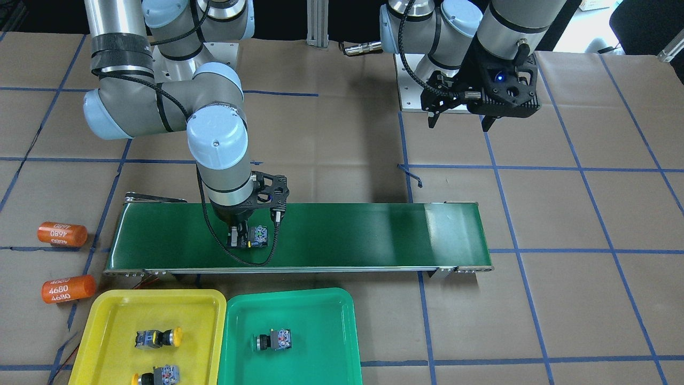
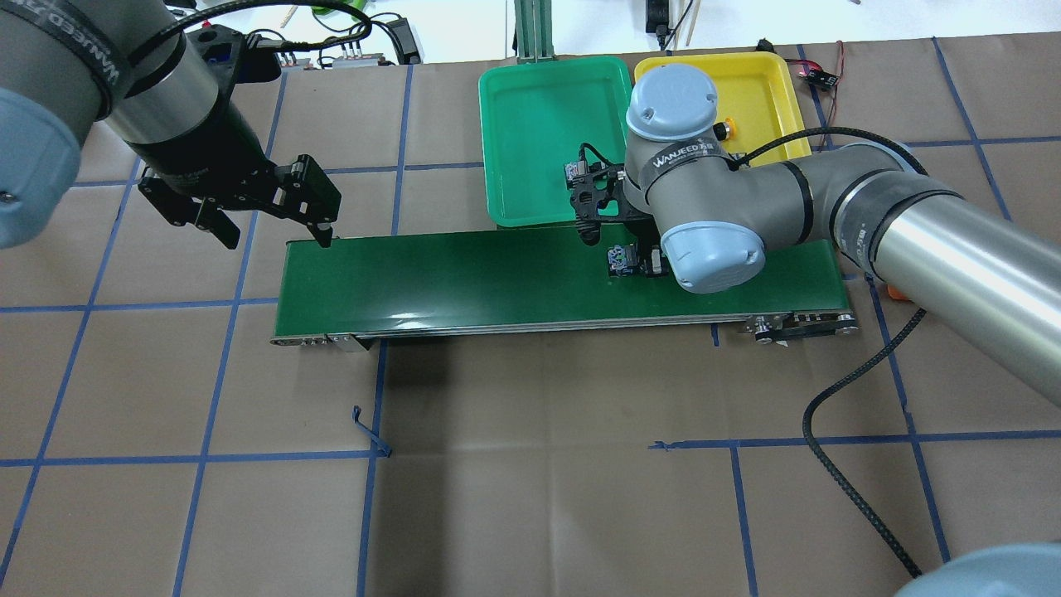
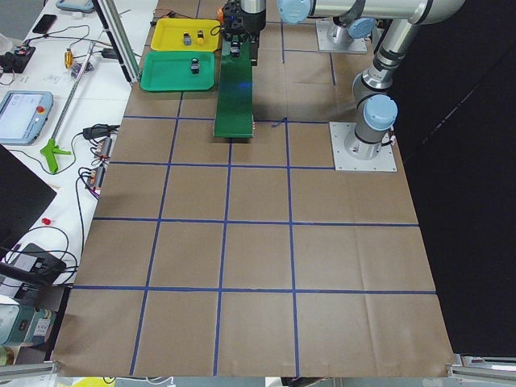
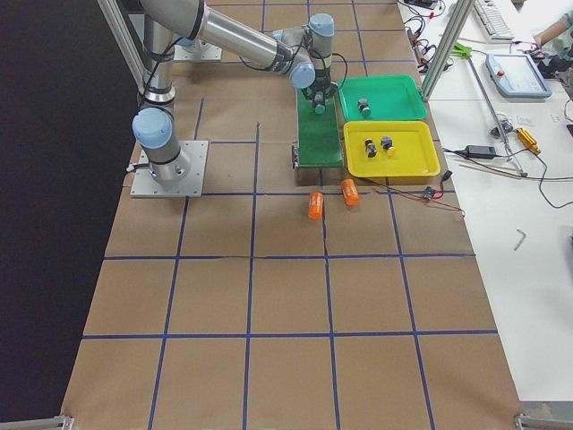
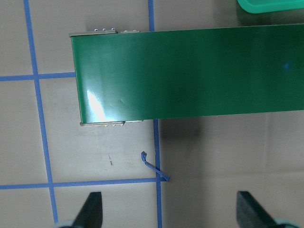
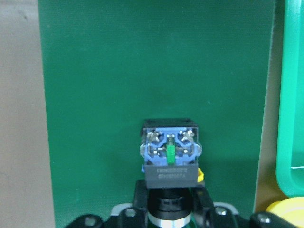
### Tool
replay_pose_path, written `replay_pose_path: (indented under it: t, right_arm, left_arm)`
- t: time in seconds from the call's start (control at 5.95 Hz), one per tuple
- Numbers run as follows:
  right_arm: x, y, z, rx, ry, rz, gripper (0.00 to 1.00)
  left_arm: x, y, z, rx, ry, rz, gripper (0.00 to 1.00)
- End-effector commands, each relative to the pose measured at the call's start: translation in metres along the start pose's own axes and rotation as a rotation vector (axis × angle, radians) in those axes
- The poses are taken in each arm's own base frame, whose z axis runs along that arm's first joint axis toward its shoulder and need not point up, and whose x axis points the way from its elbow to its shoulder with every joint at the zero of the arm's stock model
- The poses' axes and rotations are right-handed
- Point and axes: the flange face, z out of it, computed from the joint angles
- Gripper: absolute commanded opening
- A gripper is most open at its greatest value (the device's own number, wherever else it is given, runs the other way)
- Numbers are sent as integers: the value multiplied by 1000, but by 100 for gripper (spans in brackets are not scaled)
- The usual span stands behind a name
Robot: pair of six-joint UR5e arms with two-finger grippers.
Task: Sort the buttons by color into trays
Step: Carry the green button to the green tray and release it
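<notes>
My right gripper is going to the green tray. Next, I release the button in the green tray (image 1: 278, 382), beside the lying button, farther from the conveyor belt.
My right gripper (image 1: 243, 237) is low over the dark-green conveyor belt (image 1: 347, 235) and is shut on a button (image 1: 260, 236). In the right wrist view the button (image 6: 169, 152) shows a blue-grey back with a green insert; its cap is hidden between the fingers. The yellow tray (image 1: 107, 315) holds two yellow buttons (image 1: 157, 338) (image 1: 157, 375). The green tray (image 1: 320, 321) holds one button (image 1: 273, 340) lying on its side. My left gripper (image 2: 265, 224) is open and empty above the brown paper behind the belt's other end.
Two orange cylinders marked 4680 (image 1: 62, 234) (image 1: 68, 289) lie on the brown paper beside the belt's end near the yellow tray. The two trays touch side by side just past the belt. A black cable hangs from the right wrist.
</notes>
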Motion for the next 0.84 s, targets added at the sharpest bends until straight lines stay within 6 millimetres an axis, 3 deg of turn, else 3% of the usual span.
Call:
replay_pose_path:
  t: [0.0,0.17,0.34,0.5,0.67]
  right_arm:
    - [7,42,-39,-18,56,-17,9]
    - [5,66,-75,-20,61,6,9]
    - [17,68,-113,-10,114,20,9]
    - [45,65,-132,2,160,26,9]
    - [85,57,-117,10,168,23,9]
  left_arm:
    - [0,-1,0,0,0,-1,98]
    - [0,-1,-1,1,0,-1,98]
    - [0,-1,-1,1,0,-1,98]
    - [0,-1,-1,3,0,-1,98]
    - [-1,-1,-2,4,0,-2,98]
